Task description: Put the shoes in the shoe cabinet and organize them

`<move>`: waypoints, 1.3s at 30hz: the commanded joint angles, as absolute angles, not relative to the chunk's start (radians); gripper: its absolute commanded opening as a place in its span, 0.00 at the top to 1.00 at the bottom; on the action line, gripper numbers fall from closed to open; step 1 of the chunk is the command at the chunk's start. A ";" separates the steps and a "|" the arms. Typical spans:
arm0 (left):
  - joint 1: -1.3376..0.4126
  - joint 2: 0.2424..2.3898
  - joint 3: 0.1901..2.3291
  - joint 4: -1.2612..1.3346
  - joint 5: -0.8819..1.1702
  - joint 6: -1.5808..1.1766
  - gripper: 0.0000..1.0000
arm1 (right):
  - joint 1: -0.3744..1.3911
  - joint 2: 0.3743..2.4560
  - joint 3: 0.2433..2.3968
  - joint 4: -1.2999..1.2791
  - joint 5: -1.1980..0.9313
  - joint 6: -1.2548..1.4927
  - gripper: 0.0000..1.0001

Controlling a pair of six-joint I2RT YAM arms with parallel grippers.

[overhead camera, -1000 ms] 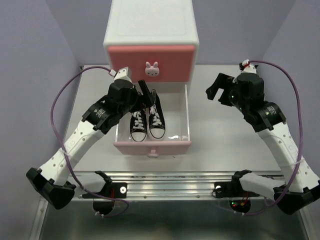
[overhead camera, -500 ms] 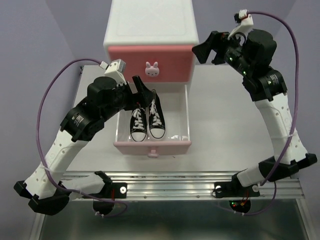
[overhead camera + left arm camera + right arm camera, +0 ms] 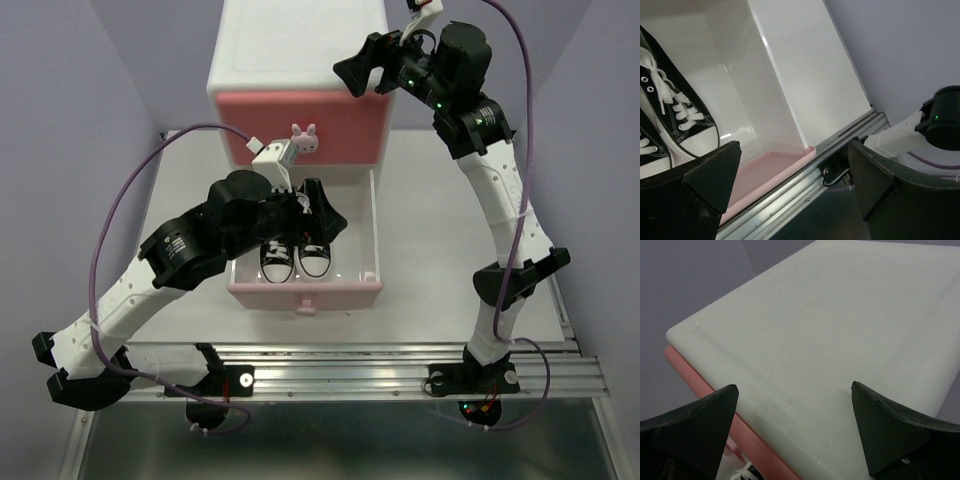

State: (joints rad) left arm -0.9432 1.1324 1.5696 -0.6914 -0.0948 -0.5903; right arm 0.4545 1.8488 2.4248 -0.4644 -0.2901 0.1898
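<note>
The robot's left gripper will next move to the lower drawer's front knob (image 3: 306, 306) and close there, since the sneakers are already lying inside.
The white shoe cabinet (image 3: 300, 40) stands at the back, its upper dark-pink drawer (image 3: 300, 125) shut. The lower drawer (image 3: 305, 292) is pulled out. Two black sneakers (image 3: 277, 258) (image 3: 315, 255) lie side by side in its left half, toes toward me; they also show in the left wrist view (image 3: 670, 115). No orange shoes are in view. My left gripper (image 3: 318, 212) is open and empty, above the drawer's back, over the sneakers' heels. My right gripper (image 3: 360, 68) is open and empty, held above the cabinet's top right corner; its wrist view shows the cabinet top (image 3: 830, 330).
The drawer's right half (image 3: 765, 100) holds nothing. An aluminium rail (image 3: 350, 365) runs along the table's near edge, with both arm bases on it. Purple walls close in the table's back and sides. The grey table (image 3: 450, 250) lies to the right of the drawer.
My right arm has risen and swung left, from over the table's right side to above the cabinet's top. My left gripper has moved right and toward me over the open drawer.
</note>
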 commanded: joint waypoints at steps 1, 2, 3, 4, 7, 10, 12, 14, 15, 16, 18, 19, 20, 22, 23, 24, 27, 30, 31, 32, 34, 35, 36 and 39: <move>-1.025 1.121 1.632 -0.705 -0.140 -0.637 0.01 | 0.475 1.881 2.476 -0.462 -0.244 0.123 0.00; -1.043 1.124 1.637 -0.715 -0.146 -0.643 0.01 | 0.476 1.890 2.482 -0.468 -0.238 0.112 0.00; -1.058 1.127 1.644 -0.722 -0.156 -0.650 0.01 | 0.476 1.900 2.488 -0.488 -0.235 0.083 0.00; -1.092 1.132 1.652 -0.744 -0.164 -0.658 0.01 | 0.476 1.922 2.503 -0.498 -0.226 0.072 0.00; -1.135 1.128 1.672 -0.767 -0.167 -0.698 0.01 | 0.485 1.942 2.511 -0.537 -0.203 0.037 0.00; -1.199 1.115 1.660 -0.808 -0.163 -0.721 0.01 | 0.485 1.959 2.507 -0.569 -0.196 0.023 0.00; -1.241 1.111 1.646 -0.837 -0.161 -0.745 0.01 | 0.485 1.959 2.490 -0.580 -0.193 0.023 0.00; -1.267 1.095 1.612 -0.882 -0.153 -0.767 0.01 | 0.485 1.948 2.462 -0.577 -0.193 0.021 0.00; -1.288 1.088 1.597 -0.899 -0.149 -0.776 0.01 | 0.485 1.947 2.454 -0.577 -0.192 0.020 0.00; -1.299 1.068 1.557 -0.929 -0.150 -0.782 0.01 | 0.485 1.945 2.450 -0.580 -0.190 0.017 0.00; -1.330 1.043 1.510 -0.960 -0.159 -0.822 0.01 | 0.485 1.942 2.442 -0.592 -0.181 0.012 0.00; -1.338 1.016 1.485 -0.980 -0.167 -0.839 0.02 | 0.485 1.942 2.439 -0.597 -0.178 0.011 0.00; -1.347 1.003 1.427 -0.991 -0.173 -0.879 0.02 | 0.485 1.941 2.434 -0.603 -0.173 0.011 0.00; -1.370 0.962 1.358 -1.002 -0.178 -0.911 0.02 | 0.485 1.936 2.412 -0.600 -0.170 0.012 0.00; -1.379 0.951 1.289 -1.006 -0.186 -0.935 0.02 | 0.485 1.933 2.404 -0.597 -0.169 0.012 0.00; -1.394 0.936 1.257 -1.006 -0.199 -0.977 0.03 | 0.485 1.930 2.386 -0.591 -0.170 0.012 0.00; -1.417 0.940 1.183 -1.000 -0.242 -1.031 0.03 | 0.485 1.925 2.365 -0.580 -0.175 0.012 0.00; -1.448 0.953 1.112 -0.993 -0.268 -1.087 0.03 | 0.485 1.930 2.359 -0.578 -0.176 0.012 0.00; -1.460 0.956 1.092 -0.988 -0.299 -1.148 0.03 | 0.485 1.931 2.358 -0.578 -0.179 0.012 0.00; -1.474 0.957 1.071 -0.997 -0.320 -1.195 0.03 | 0.485 1.930 2.358 -0.580 -0.181 0.012 0.00; -1.503 0.960 1.022 -1.002 -0.389 -1.267 0.03 | 0.485 1.927 2.346 -0.572 -0.184 0.012 0.00; -1.512 0.966 0.999 -1.006 -0.409 -1.334 0.03 | 0.485 1.925 2.339 -0.571 -0.186 0.011 0.00; -1.523 0.974 0.993 -1.006 -0.431 -1.357 0.03 | 0.485 1.924 2.333 -0.568 -0.186 0.011 0.00; -1.587 1.040 1.002 -1.032 -0.572 -1.474 0.03 | 0.485 1.914 2.315 -0.566 -0.193 0.011 0.00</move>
